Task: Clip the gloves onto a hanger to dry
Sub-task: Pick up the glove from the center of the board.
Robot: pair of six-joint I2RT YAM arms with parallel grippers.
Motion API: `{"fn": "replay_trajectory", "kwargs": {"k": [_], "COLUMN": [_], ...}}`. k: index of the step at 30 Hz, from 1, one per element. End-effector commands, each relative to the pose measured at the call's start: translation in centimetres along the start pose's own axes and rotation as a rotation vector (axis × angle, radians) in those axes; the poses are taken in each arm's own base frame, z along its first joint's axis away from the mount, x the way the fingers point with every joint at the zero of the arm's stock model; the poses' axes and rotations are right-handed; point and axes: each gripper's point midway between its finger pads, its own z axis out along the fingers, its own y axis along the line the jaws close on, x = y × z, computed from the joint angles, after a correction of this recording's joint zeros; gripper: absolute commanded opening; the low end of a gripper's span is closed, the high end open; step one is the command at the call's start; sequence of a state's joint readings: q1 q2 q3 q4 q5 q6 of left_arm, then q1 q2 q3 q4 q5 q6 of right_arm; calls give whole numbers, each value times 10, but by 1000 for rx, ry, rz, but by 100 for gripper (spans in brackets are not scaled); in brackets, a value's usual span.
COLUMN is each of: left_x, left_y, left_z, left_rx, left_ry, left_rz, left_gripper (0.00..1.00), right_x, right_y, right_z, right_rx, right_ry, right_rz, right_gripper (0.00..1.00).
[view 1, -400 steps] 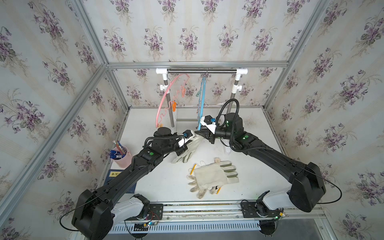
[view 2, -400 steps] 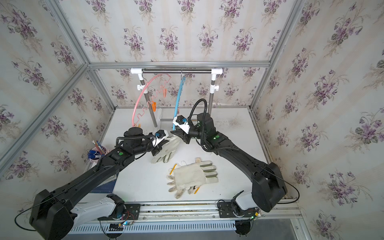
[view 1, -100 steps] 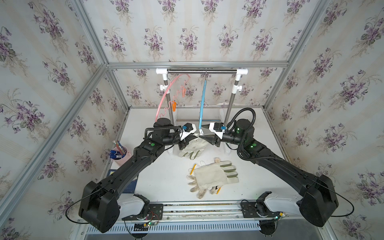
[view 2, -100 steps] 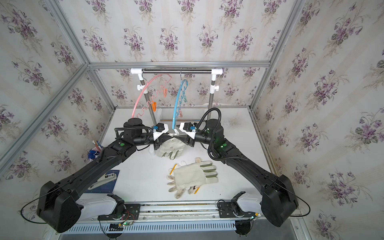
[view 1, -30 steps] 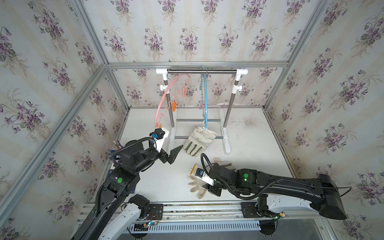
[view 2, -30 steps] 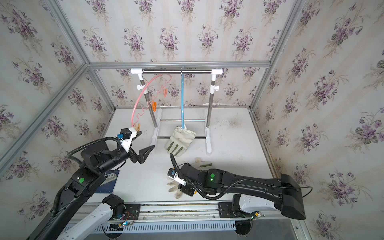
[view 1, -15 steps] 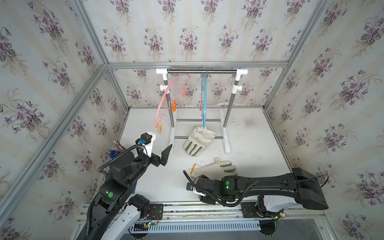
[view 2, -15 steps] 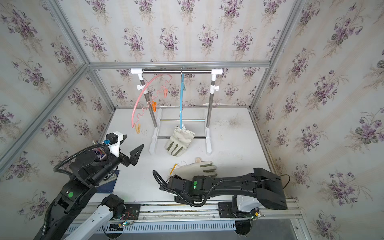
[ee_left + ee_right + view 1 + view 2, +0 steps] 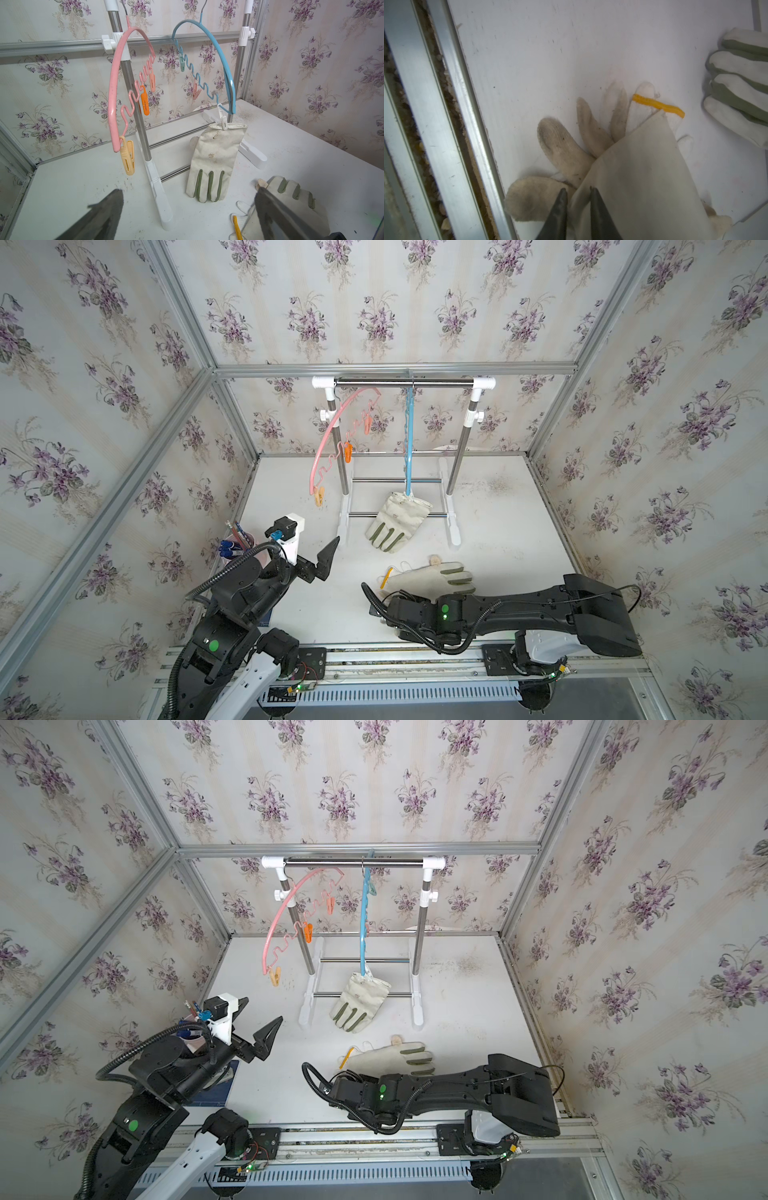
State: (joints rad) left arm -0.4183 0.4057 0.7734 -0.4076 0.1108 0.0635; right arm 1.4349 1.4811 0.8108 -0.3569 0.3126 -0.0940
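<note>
The loose end of the top canvas glove's cuff [image 9: 245,231], across from where my right gripper holds it, is the next place for my left gripper to close.
One off-white canvas glove [image 9: 397,518] with green finger patches hangs by its cuff from a white clip [image 9: 223,121] on the blue hanger [image 9: 409,439]. The other gloves lie piled near the table's front: a canvas one [image 9: 428,576] on top, dirty knit ones [image 9: 560,145] with a yellow cuff edge [image 9: 658,106] beneath. My right gripper [image 9: 578,192] is low over this pile, its jaws shut on the cuff edge of the top canvas glove [image 9: 643,166]. In both top views the arm hides it. My left gripper [image 9: 189,191] hangs open and empty at the left, facing the rack.
A pink hanger [image 9: 332,435] with orange and yellow clips hangs left of the blue one on the rack's steel bar [image 9: 405,383]. The rack's white feet [image 9: 160,193] stand mid-table. A cup of pens [image 9: 237,539] sits at the left wall. The aluminium front rail [image 9: 436,124] runs close beside the pile.
My right arm dropped lower over the pile and its jaws closed on the canvas glove's cuff. My left arm drew back further to the left and opened. The hung glove stays clipped.
</note>
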Motion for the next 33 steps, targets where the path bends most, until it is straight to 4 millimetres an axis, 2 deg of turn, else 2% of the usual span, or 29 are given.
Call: {"fn": "replay_trajectory", "kwargs": {"k": [1,3,6,9,13,15,21,24,28,33], "left_x": [2,3,1,1,-1,-2,-5,-10,-13,-14], "left_y": [1,1,-2,-9,-24,-34,-86,-102,-117,-120], "left_z": [1,3,6,13,22,28,20,17,19,31], "left_rx": [-8,-5,14,53,145,209,530,639,764,798], "left_ry": [4,6,8,13,26,22,-109,-128,-120,-151], "left_rz": [-7,-11,-13,-11,9,28,213,224,202,178], "left_gripper": [100,100,100,100,100,100,100,100,98,89], "right_x": [-7,-7,-13,-28,-54,-66,-88,-92,-96,-100], "right_y": [-14,-17,-26,-42,-73,-91,-129,-136,-146,-152], "right_z": [-3,-5,-14,-35,-81,-110,-180,-199,-214,-228], "right_rx": [75,92,126,137,80,52,-36,-63,-59,-37], "right_ry": [-32,-37,-64,-123,-239,-314,-518,-581,-626,-656], "right_rz": [3,1,17,67,160,197,227,211,200,176], "right_gripper": [9,0,0,0,0,0,0,0,0,0]}}
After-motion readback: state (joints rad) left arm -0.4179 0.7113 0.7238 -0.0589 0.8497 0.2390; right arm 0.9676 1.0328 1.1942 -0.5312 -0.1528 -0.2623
